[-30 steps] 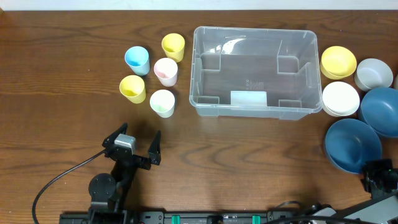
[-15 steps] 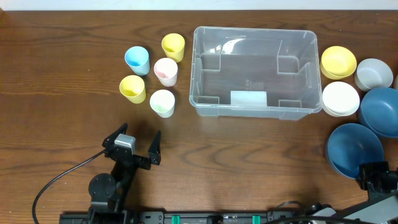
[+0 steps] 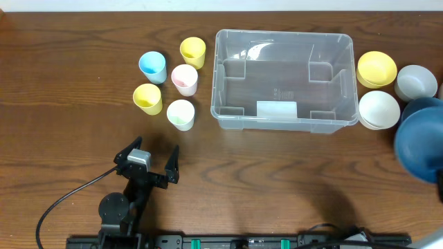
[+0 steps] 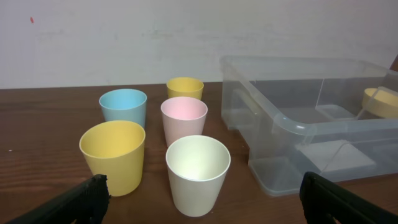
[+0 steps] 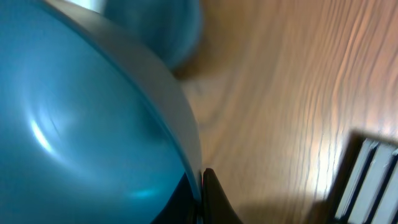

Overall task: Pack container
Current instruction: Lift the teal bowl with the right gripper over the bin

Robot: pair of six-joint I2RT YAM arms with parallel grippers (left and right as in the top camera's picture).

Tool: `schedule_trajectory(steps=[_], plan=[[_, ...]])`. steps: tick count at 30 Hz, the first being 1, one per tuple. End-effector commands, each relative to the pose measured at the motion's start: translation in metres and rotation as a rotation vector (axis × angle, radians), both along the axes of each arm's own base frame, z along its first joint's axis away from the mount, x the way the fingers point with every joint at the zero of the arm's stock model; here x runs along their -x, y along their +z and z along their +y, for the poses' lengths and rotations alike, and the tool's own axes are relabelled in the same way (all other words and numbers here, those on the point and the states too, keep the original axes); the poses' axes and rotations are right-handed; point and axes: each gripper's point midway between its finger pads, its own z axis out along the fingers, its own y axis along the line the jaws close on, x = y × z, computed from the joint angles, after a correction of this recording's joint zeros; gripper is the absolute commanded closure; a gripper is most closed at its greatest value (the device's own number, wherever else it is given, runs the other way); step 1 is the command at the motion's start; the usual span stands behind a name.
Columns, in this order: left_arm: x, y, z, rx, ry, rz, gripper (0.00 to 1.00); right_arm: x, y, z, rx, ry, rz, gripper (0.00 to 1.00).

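Note:
Next, my right gripper lets go of the dark blue bowl in the clear container, at the container's end (image 3: pixel 249 81) that is near the cups.
The clear container (image 3: pixel 282 33) stands at the back middle of the table with nothing in it; its near wall (image 4: pixel 292 134) also shows in the left wrist view. A dark blue bowl (image 3: pixel 419 146) hangs blurred above the table at the far right. My right gripper (image 5: pixel 200 193) is shut on that bowl's rim (image 5: pixel 186 137), one finger inside and one outside. My left gripper (image 3: pixel 150 159) rests open near the front left, facing the cups, with nothing between its fingers.
Several cups stand left of the container: blue (image 3: pixel 152 66), yellow (image 3: pixel 193 51), pink (image 3: pixel 185 79), yellow (image 3: pixel 147 98), pale white (image 3: pixel 181 114). Right of the container are a yellow bowl (image 3: pixel 376 68), a grey bowl (image 3: pixel 416 81), a white bowl (image 3: pixel 378 109) and a second blue bowl (image 3: pixel 417 104).
My right gripper closed on the blue bowl's rim and raised it off the table, toward the right edge. The left arm, the cups and the container stayed put.

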Motion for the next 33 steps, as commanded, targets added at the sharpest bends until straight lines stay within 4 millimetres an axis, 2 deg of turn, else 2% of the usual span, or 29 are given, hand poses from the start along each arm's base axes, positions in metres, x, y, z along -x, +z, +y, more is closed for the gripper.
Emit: schedule_trajectory(steps=[1, 3, 6, 11, 14, 16, 18, 20, 23, 26, 29, 33], plan=[[0.001, -0.016, -0.002, -0.014, -0.013, 0.042, 0.02, -0.003, 0.064, 0.007, 0.150, 0.018, -0.118, 0.99], [0.001, -0.016, -0.002, -0.014, -0.013, 0.042, 0.02, -0.017, 0.096, 0.023, 0.192, 0.094, -0.232, 0.99], [0.001, -0.016, -0.002, -0.014, -0.013, 0.042, 0.02, -0.050, 0.146, 0.061, 0.212, 0.299, -0.464, 0.99], [0.001, -0.016, -0.002, -0.014, -0.013, 0.042, 0.02, -0.088, 0.188, 0.107, 0.153, 0.488, -0.669, 0.99], [0.001, -0.016, -0.002, -0.014, -0.013, 0.042, 0.02, -0.115, 0.213, 0.144, 0.166, 0.667, -0.773, 0.99], [0.001, -0.016, -0.002, -0.014, -0.013, 0.042, 0.02, -0.134, 0.221, 0.171, 0.170, 0.785, -0.812, 0.99], [0.001, -0.016, -0.002, -0.014, -0.013, 0.042, 0.02, -0.153, 0.216, 0.196, 0.152, 0.858, -0.800, 0.98], [0.001, -0.016, -0.002, -0.014, -0.013, 0.042, 0.02, -0.176, 0.196, 0.217, 0.138, 0.897, -0.733, 0.98], [0.001, -0.016, -0.002, -0.014, -0.013, 0.042, 0.02, -0.213, 0.152, 0.253, 0.128, 0.958, -0.595, 0.98], [0.001, -0.016, -0.002, -0.014, -0.013, 0.042, 0.02, -0.243, 0.114, 0.280, 0.107, 1.002, -0.493, 0.98], [0.001, -0.016, -0.002, -0.014, -0.013, 0.042, 0.02, -0.268, 0.081, 0.289, 0.059, 1.001, -0.406, 0.99], [0.001, -0.016, -0.002, -0.014, -0.013, 0.042, 0.02, -0.283, 0.043, 0.295, -0.002, 0.994, -0.318, 0.99]])
